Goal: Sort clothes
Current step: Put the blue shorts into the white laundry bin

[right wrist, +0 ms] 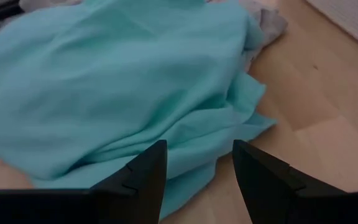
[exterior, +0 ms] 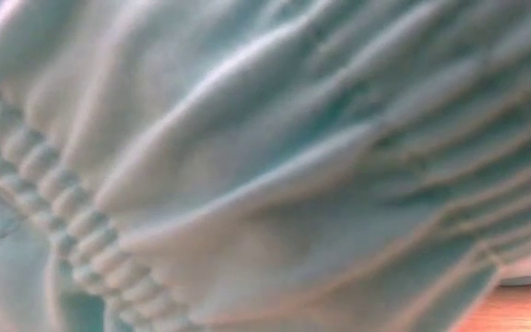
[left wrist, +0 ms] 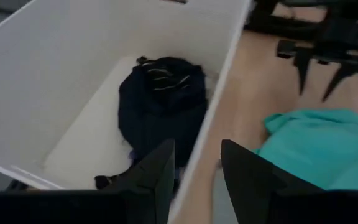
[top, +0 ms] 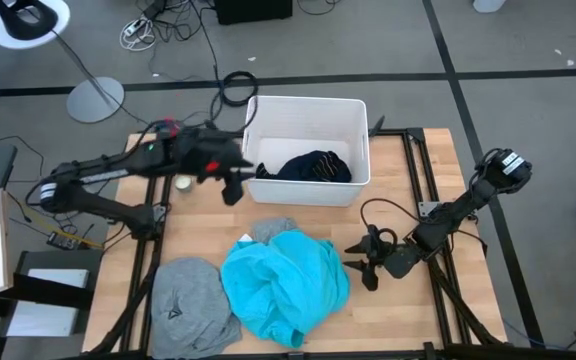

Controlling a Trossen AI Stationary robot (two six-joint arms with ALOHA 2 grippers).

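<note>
Next, my left gripper needs to go to the turquoise garment and grab its edge [top: 233,272] beside the grey shirt.
A large turquoise garment [top: 286,285] lies bunched at the table's near middle. It fills the low view [exterior: 265,157] and shows in the right wrist view [right wrist: 104,87]. A grey shirt [top: 190,315] lies to its left. A grey piece [top: 273,230] peeks out at its far edge. A dark navy garment [top: 313,165] lies inside the white bin [top: 353,110], also in the left wrist view [left wrist: 160,106]. My left gripper [top: 234,184] is open and empty, its fingers [left wrist: 157,177] on either side of the bin's near wall [left wrist: 219,87] at the left corner. My right gripper [top: 365,262] is open and empty beside the turquoise garment's right edge [right wrist: 241,124].
The bin stands at the table's far middle. Black frame rails [top: 418,160] run along the table's right side. A small round pale object [top: 182,183] sits left of the bin. Bare wood [top: 408,320] shows at the near right corner.
</note>
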